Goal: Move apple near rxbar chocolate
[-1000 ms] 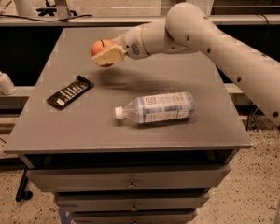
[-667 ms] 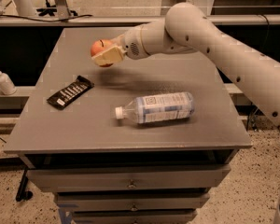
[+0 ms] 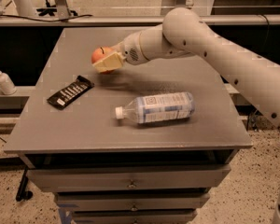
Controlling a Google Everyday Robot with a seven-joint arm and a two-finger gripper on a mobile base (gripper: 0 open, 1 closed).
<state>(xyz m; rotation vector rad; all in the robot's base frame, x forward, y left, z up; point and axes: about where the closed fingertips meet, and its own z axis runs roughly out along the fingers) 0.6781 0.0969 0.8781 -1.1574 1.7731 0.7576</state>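
I need to use my gripper to set the apple down on the grey table (image 3: 97, 70) just past the far end of the rxbar chocolate.
The apple (image 3: 99, 55) is small, round and red-orange with a dark stem. My gripper (image 3: 105, 62) is shut on it and holds it above the grey table (image 3: 60, 125), over the left middle part. The rxbar chocolate (image 3: 70, 92) is a flat black wrapper with white lettering. It lies on the table to the lower left of the apple, a short way off. My white arm reaches in from the right.
A clear water bottle (image 3: 156, 108) with a blue-white label lies on its side at the table's middle, cap to the left. A white dispenser bottle (image 3: 2, 80) stands on a ledge left of the table. Drawers sit under the table top.
The gripper with the apple has moved slightly down and toward the front; the bar and the bottle have not moved.
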